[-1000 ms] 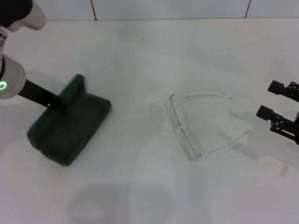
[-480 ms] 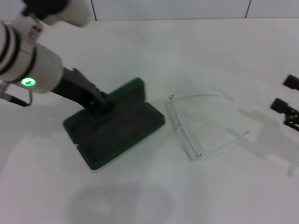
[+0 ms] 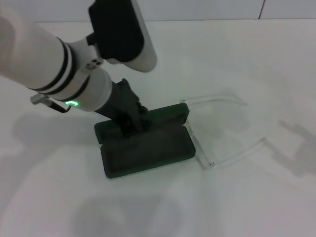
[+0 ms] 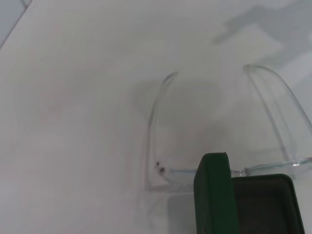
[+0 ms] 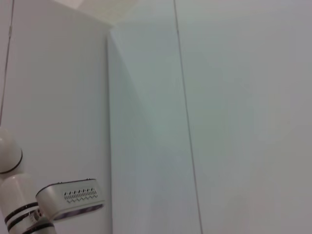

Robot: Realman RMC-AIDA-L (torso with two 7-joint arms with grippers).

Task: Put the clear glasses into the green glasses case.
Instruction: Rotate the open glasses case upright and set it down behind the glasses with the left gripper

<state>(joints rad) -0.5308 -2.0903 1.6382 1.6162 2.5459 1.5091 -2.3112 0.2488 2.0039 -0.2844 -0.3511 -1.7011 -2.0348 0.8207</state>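
My left gripper should put the green glasses case down on the white table at the clear glasses' far front corner (image 3: 187, 102) (image 4: 158, 166).
The green glasses case (image 3: 148, 150) is held open just above the white table, its lid (image 3: 168, 114) standing up at the far side and its dark lining showing. My left gripper (image 3: 132, 121) is shut on the case near its middle. The clear glasses (image 3: 202, 150) lie right of the case, their front touching the case's right end and both arms pointing right. In the left wrist view the case's lid edge (image 4: 212, 195) stands just in front of the clear glasses (image 4: 178, 171). My right gripper is out of view.
The white table (image 3: 237, 207) runs back to a tiled wall (image 3: 197, 9). A shadow (image 3: 296, 133) falls on the table's right side. The right wrist view shows wall panels and a piece of my left arm (image 5: 68, 197).
My left gripper has carried the open case to the right, from the left side up against the glasses. My right gripper has drawn away to the right and left the head view.
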